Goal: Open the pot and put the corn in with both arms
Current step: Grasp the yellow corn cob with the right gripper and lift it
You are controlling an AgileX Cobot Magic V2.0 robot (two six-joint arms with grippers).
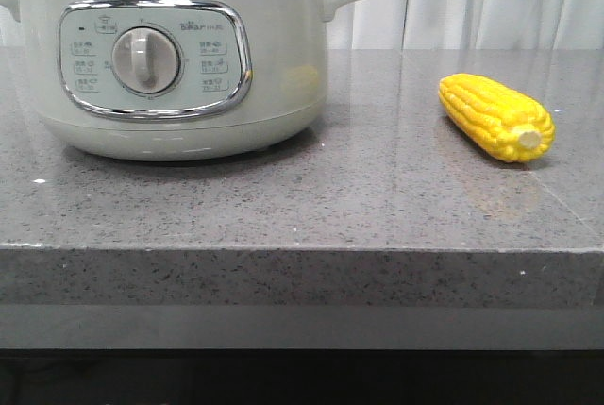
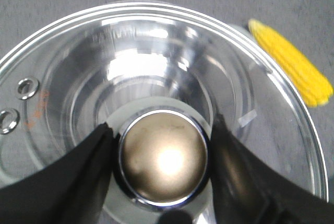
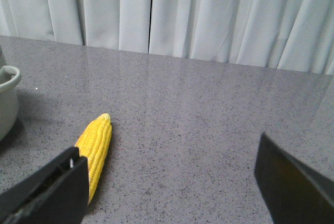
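Note:
Next, I close my right gripper on the middle of the yellow corn (image 1: pixel 495 119) (image 3: pixel 95 154), because the corn needs to go into the pot.
The pale grey-green pot (image 1: pixel 179 65) stands at the left of the counter with its steel-rimmed glass lid (image 2: pixel 261 78) held above it by my left gripper. In the left wrist view my left gripper (image 2: pixel 162 125) hangs over the lid, its black fingers (image 2: pixel 78 172) pressed against both sides of the round metal lid knob (image 2: pixel 163 156). The yellow corn (image 1: pixel 495 117) lies on the counter to the right of the pot and also shows in the left wrist view (image 2: pixel 292 67). My right gripper (image 3: pixel 167 182) is wide open and empty above the counter, with the corn (image 3: pixel 96 143) just beside one finger (image 3: pixel 52 187). No gripper shows in the front view.
The grey speckled counter (image 1: pixel 377 207) has its front edge close to the camera. White curtains (image 3: pixel 209 15) hang behind it. One side handle of the pot (image 3: pixel 8 78) shows in the right wrist view.

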